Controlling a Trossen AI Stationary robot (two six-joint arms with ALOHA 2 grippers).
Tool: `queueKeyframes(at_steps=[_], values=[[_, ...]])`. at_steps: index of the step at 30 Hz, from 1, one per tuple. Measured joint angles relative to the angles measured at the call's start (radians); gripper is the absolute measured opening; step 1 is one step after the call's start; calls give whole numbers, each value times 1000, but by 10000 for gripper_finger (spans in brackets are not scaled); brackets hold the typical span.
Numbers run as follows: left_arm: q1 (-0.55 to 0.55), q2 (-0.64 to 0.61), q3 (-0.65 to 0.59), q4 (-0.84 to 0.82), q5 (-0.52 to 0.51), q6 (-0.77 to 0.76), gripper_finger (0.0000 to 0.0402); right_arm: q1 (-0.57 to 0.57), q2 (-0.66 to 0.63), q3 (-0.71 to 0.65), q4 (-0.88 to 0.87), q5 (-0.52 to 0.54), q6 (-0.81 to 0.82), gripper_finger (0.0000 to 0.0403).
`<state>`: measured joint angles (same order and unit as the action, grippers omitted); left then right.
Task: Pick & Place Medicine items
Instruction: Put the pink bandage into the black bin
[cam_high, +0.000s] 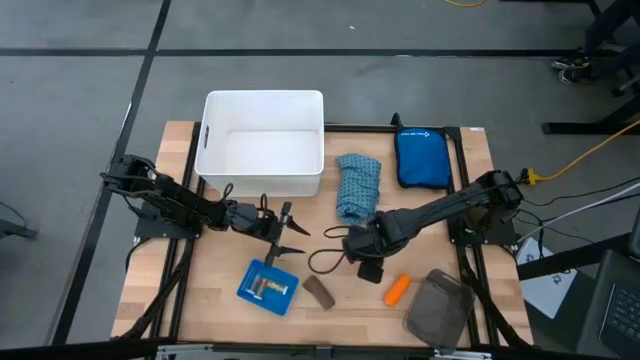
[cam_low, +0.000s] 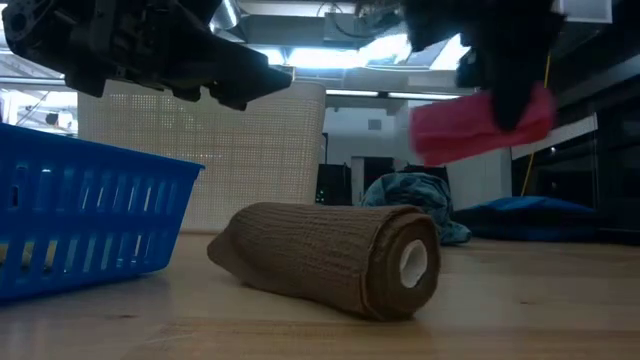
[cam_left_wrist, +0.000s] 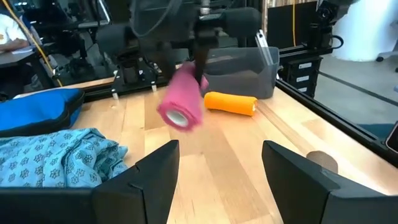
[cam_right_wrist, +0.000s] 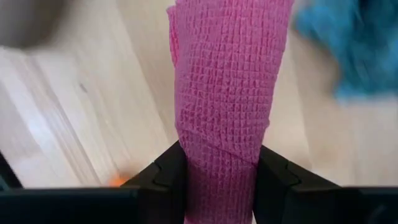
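The pink roll, now held above the table's middle, will be let go by my right gripper inside the grey container (cam_high: 440, 288), toward the container's far end.
The medicine items are bandage-like rolls. A pink roll (cam_left_wrist: 182, 102) sits in my shut right gripper (cam_high: 362, 246) above the table's middle; in the high view the gripper hides it. An orange roll (cam_high: 397, 289) and a brown roll (cam_high: 320, 292) lie on their sides near the table's near edge. A small blue basket (cam_high: 268, 287) with small bits in it stands left of the brown roll. My left gripper (cam_high: 287, 232) hovers open left of the pink roll, touching nothing. My right gripper pinches the pink roll near one end (cam_right_wrist: 217, 168) between its two fingers (cam_right_wrist: 169, 177), which lie across the roll's length. The roll is lifted clear of the table (cam_low: 480, 125) and slants down away from the fingers, its open core end (cam_left_wrist: 177, 116) facing my left arm.
A white bin (cam_high: 263, 143) stands at the far edge, with a teal cloth (cam_high: 357, 185) and a blue pouch (cam_high: 422, 158) to its right. A grey container (cam_high: 440, 308) sits at the near right corner. A black cord loop (cam_high: 325, 262) sticks out from the right arm's wrist.
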<state>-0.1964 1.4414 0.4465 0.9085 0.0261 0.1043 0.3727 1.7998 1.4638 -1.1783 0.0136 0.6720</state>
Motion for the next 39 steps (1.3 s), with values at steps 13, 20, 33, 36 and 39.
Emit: queueKeyframes(at_steps=[13, 20, 33, 36, 39], values=[[42, 0, 0, 8, 98, 49, 226, 163, -52, 99, -392, -52, 346, 127], [49, 0, 1, 8, 130, 58, 226, 342, -176, 98, -393, 6, 651, 127], [50, 0, 1, 8, 130, 76, 226, 653, -235, -125, -203, -24, 1197, 127], [50, 0, 1, 8, 129, 76, 226, 693, -235, -193, -89, -61, 1270, 127], [50, 0, 1, 9, 128, 76, 226, 720, -235, -248, 10, -87, 1328, 127]])
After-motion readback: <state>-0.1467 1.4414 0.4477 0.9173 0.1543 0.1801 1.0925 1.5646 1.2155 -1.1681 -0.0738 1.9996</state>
